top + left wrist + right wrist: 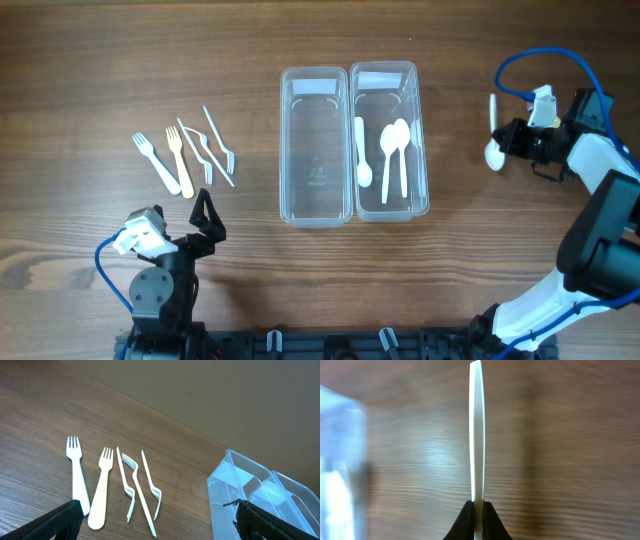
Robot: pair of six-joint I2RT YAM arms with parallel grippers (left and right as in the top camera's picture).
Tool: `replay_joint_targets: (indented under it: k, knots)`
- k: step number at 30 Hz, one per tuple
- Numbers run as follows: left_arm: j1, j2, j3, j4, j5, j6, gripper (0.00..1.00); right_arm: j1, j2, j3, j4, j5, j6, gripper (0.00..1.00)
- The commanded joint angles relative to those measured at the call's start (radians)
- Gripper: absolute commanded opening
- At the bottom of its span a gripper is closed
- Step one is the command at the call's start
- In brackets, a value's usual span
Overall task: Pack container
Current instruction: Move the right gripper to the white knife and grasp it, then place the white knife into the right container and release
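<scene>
Next, my right gripper releases the white spoon between the spoon nearest the empty container and its neighbour [371, 133].
Two clear containers stand side by side mid-table: the left one [315, 205] holds nothing, the right one [418, 150] holds three white spoons [396, 150]. Several white forks [185, 155] lie on the table to the left; they also show in the left wrist view [102, 487]. My right gripper [508, 140] at the far right is shut on a white spoon [494, 135], its handle standing up between the fingers in the right wrist view [477, 435]. My left gripper [205, 215] is open and empty, near the front left, short of the forks.
The clear containers show at the right of the left wrist view [250, 495]. A blurred corner of the right container shows at the left edge of the right wrist view [340, 460]. Blue cables run at both arms.
</scene>
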Motion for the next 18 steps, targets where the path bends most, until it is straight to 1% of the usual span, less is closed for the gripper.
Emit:
replay_joint_targets:
  k: [1,5,8,13,18]
  knots:
    - [0.009,-0.005,-0.005,0.003,0.009,0.020,1.00,0.008,-0.054,0.013,0.001,-0.324,0.016,0.04]
    - [0.009,-0.005,-0.005,0.003,0.009,0.020,1.00,0.009,-0.055,0.013,0.002,-0.546,0.016,0.04]
    - [0.009,-0.005,-0.005,0.003,0.009,0.020,1.00,0.018,-0.055,0.013,0.003,-0.649,0.012,0.05]
    - [0.009,-0.005,-0.005,0.003,0.008,0.020,1.00,0.063,-0.055,0.013,0.011,-0.727,0.008,0.04]
    - [0.009,-0.005,-0.005,0.002,0.008,0.020,1.00,0.151,-0.061,0.013,0.032,-0.730,0.009,0.04]
